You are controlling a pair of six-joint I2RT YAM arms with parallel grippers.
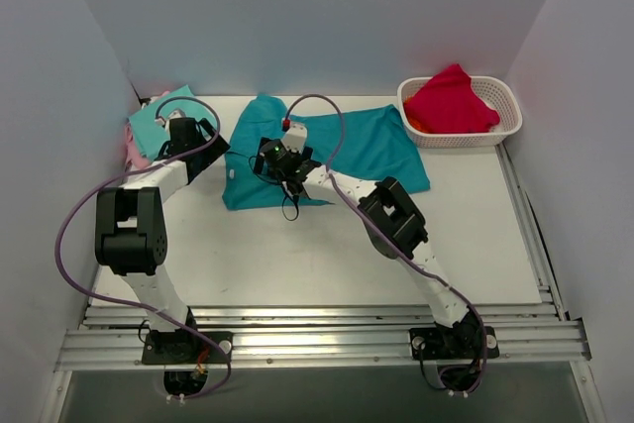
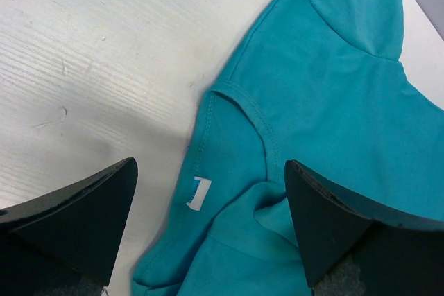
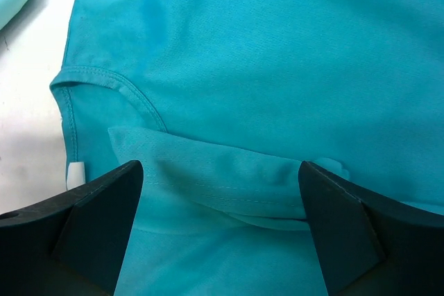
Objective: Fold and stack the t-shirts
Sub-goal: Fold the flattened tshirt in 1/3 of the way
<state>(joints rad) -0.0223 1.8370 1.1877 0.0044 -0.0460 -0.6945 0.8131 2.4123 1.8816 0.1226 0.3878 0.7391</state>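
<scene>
My right gripper will take the near hem corner (image 1: 423,185) and help pull the teal t-shirt back toward my base before folding, because the shirt's far hem corner crowds the white basket.
A deep teal t-shirt (image 1: 367,146) lies spread across the table's far middle, its neck and white label (image 2: 199,193) at the left end. My right gripper (image 1: 269,160) is low over that end, open. A folded flap of teal sleeve (image 3: 229,171) lies loose between its fingers, which do not pinch it (image 3: 220,168). My left gripper (image 1: 210,144) hovers at the shirt's left edge, open, its jaws straddling the collar and label (image 2: 209,171) with nothing held. A mint-green t-shirt (image 1: 158,121) lies at the far left on top of a pink one (image 1: 136,154).
A white basket (image 1: 507,96) at the back right holds a crumpled red garment (image 1: 451,101). Pale walls close in the table on the left, back and right. Bare white tabletop (image 1: 297,255) stretches in front of the teal shirt. Purple cables loop over both arms.
</scene>
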